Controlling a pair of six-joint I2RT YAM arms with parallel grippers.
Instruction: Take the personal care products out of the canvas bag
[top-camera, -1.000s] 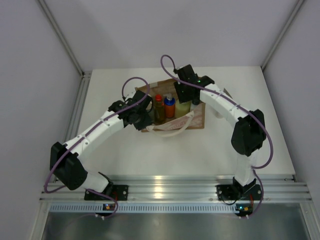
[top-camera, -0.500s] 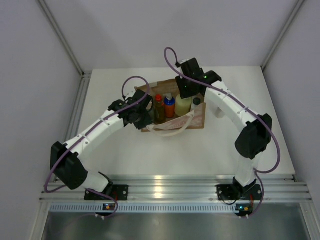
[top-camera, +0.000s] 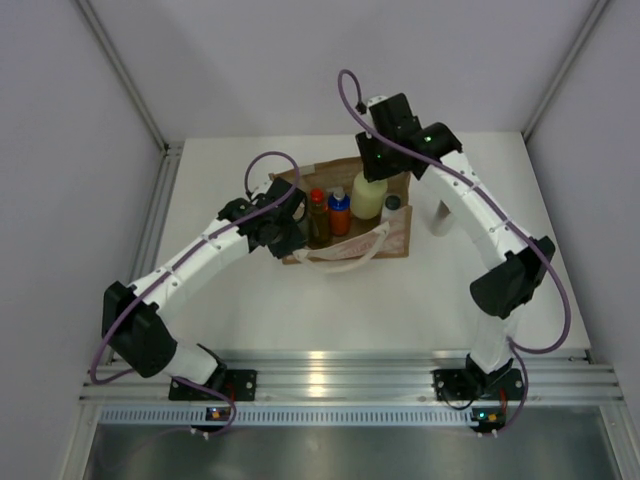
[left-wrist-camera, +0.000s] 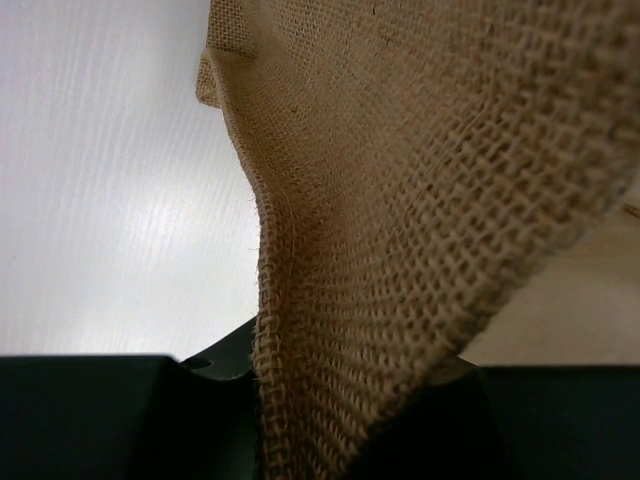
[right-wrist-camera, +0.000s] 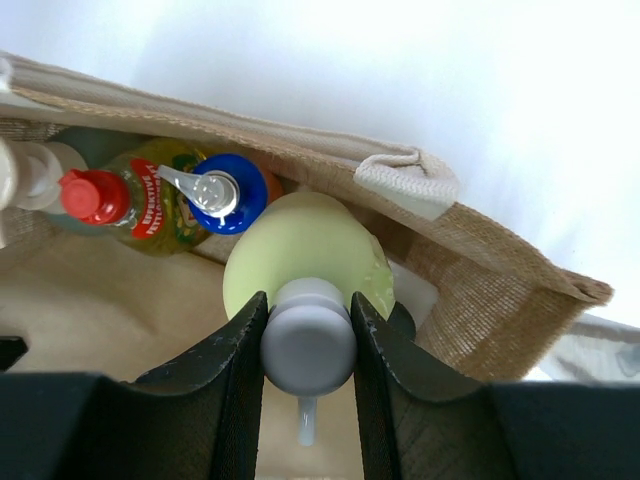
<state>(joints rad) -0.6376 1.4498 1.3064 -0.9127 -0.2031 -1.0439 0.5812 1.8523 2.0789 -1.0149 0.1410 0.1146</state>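
The pale-yellow bottle, now raised over the bag mouth, will go down from my right gripper onto the white table (top-camera: 432, 269), where I should set it just in front of the pale cylinder.
The canvas bag (top-camera: 398, 238) lies mid-table with its mouth open. My left gripper (top-camera: 285, 230) is shut on the bag's left edge; its woven fabric (left-wrist-camera: 420, 200) fills the left wrist view between the jaws (left-wrist-camera: 330, 420). My right gripper (top-camera: 376, 172) is shut on the white cap (right-wrist-camera: 308, 345) of the pale-yellow bottle (top-camera: 367, 198) and holds it raised over the bag mouth. The amber red-capped bottle (top-camera: 317, 213) and the orange-blue bottle (top-camera: 340, 212) stand inside. The white square dark-capped bottle (top-camera: 392, 204) is beside them. The sachet is hidden.
A pale cylinder (top-camera: 440, 216) stands on the white table right of the bag, under my right forearm. The bag's white rope handle (top-camera: 345, 262) loops toward the near side. Grey walls close off the back and sides.
My right gripper has risen and moved toward the back with the pale-yellow bottle, lifting it higher out of the bag. My left gripper still holds the bag edge in place.
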